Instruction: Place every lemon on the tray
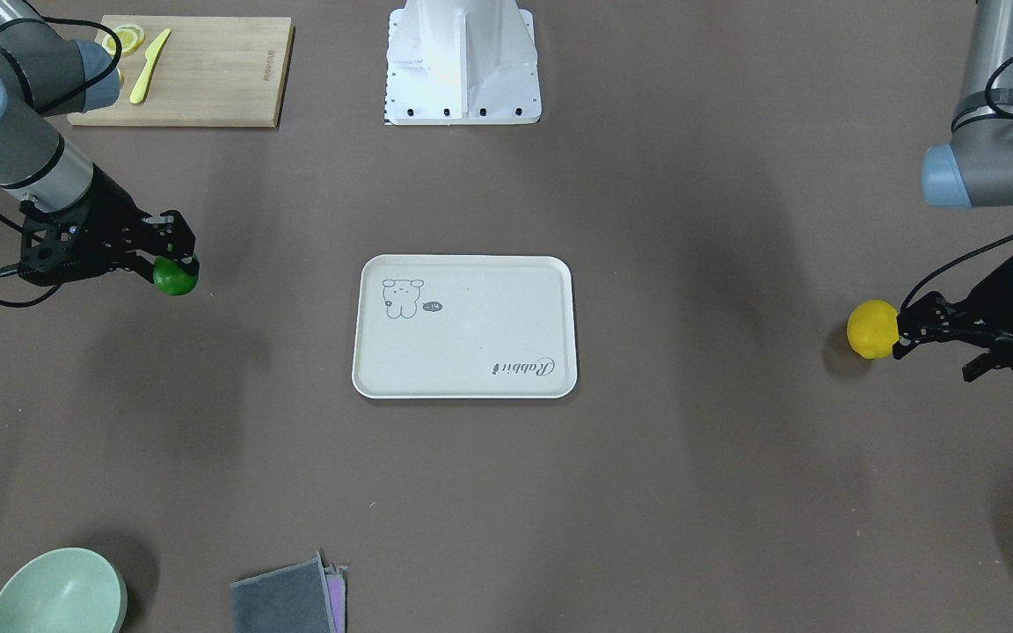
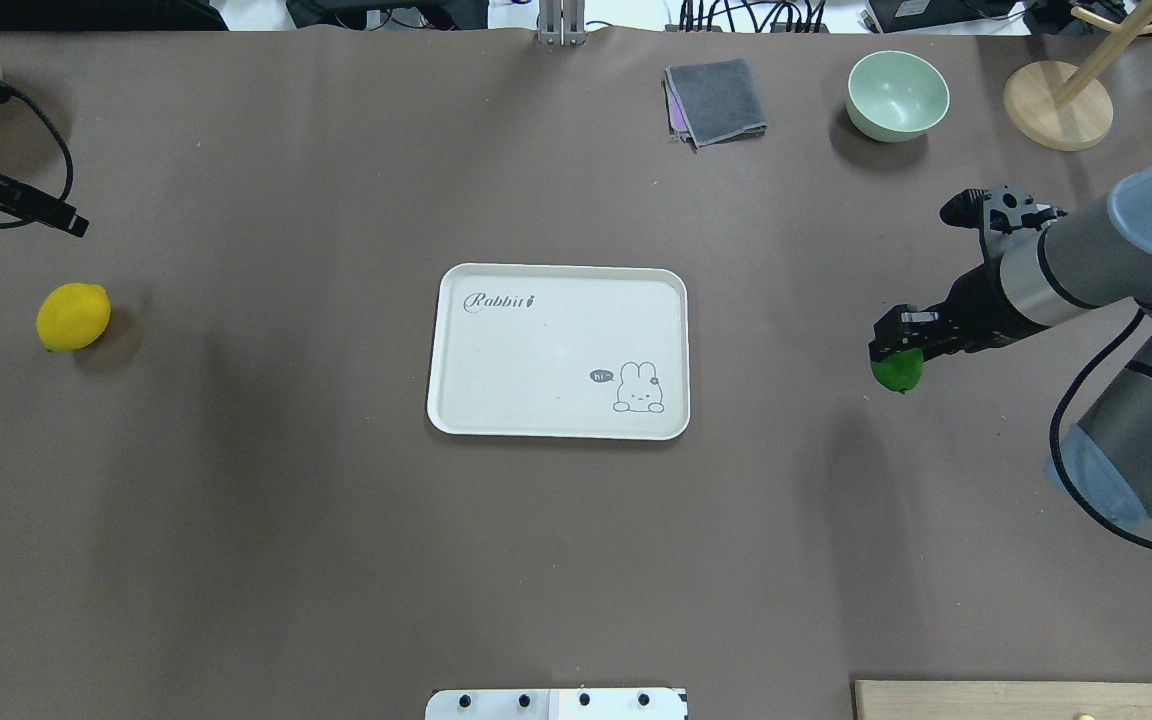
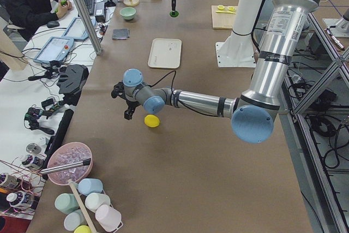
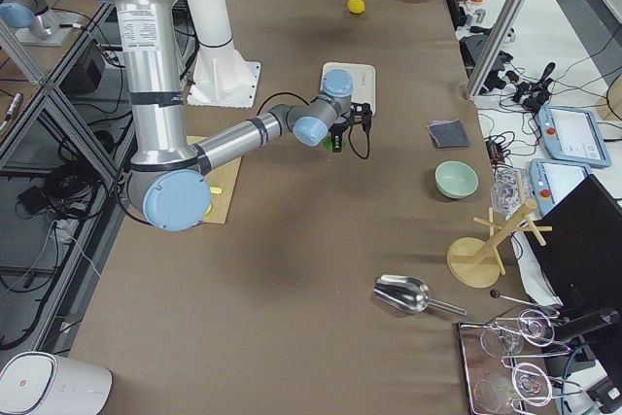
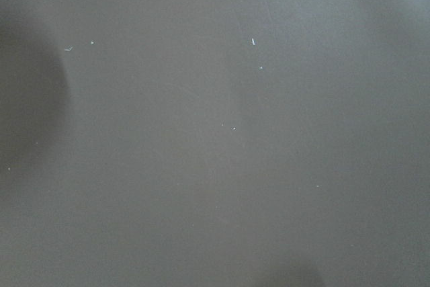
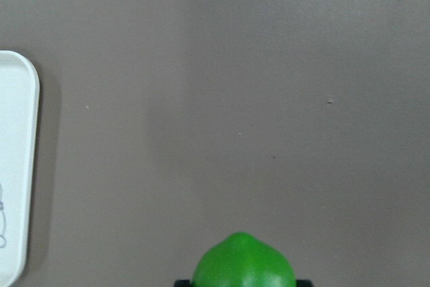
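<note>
The yellow lemon is next for my left gripper. It should go there and close around the lemon's middle (image 1: 873,326), leaving the lemon's pointed end free beyond the fingers.
The cream-white tray (image 1: 471,352) lies bare in the middle of the table; it also shows in the overhead view (image 2: 536,340) and at the left edge of the right wrist view (image 6: 17,166). My right gripper (image 1: 177,264) is shut on the green lemon (image 1: 175,279), well to the tray's side (image 2: 896,373), low over the table (image 6: 243,263). The yellow lemon (image 1: 872,329) lies on the table at the other side (image 2: 73,317). My left gripper (image 1: 936,356) looks open and empty beside it, raised, not around it. The left wrist view shows only bare table.
A wooden cutting board (image 1: 207,75) with lemon slices (image 1: 124,40) and a yellow knife (image 1: 149,66) lies near the robot base (image 1: 462,66). A green bowl (image 2: 897,95), a grey cloth (image 2: 716,100) and a wooden stand (image 2: 1056,105) are at the far edge.
</note>
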`<action>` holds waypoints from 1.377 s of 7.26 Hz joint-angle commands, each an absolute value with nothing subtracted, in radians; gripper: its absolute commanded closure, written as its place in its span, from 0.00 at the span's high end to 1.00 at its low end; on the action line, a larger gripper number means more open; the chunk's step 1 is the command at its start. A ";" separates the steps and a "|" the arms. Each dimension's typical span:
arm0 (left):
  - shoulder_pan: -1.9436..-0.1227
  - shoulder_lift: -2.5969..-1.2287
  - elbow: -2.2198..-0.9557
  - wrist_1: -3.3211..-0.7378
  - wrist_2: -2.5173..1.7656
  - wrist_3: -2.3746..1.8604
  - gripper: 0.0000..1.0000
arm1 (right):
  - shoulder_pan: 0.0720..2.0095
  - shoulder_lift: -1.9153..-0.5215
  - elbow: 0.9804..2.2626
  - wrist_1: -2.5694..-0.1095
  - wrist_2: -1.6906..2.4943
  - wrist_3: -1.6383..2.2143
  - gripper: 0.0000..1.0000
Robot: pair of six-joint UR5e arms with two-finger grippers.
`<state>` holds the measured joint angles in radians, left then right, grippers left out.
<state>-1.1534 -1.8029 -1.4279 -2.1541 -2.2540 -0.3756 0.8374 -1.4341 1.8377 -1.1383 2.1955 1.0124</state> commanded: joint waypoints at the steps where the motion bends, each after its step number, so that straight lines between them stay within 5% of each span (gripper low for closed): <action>1: -1.118 -1.781 -1.427 -2.193 -2.252 -0.374 0.97 | 0.830 -1.333 1.844 -1.222 2.195 1.058 0.00; 8: -1.026 -1.704 -1.396 -2.273 -2.200 -0.376 0.97 | 0.804 -1.273 1.842 -1.223 2.177 1.118 0.00; 9: -1.025 -1.681 -1.407 -2.273 -2.216 -0.377 0.74 | 0.804 -1.275 1.844 -1.223 2.177 1.118 0.00; 10: -1.025 -1.658 -1.429 -2.273 -2.265 -0.390 0.01 | 0.805 -1.275 1.845 -1.223 2.177 1.118 0.00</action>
<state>-1.0263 -1.6850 -1.4096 -2.2728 -2.2220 -0.3793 0.8041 -1.2754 1.8434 -1.2226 2.1770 1.1181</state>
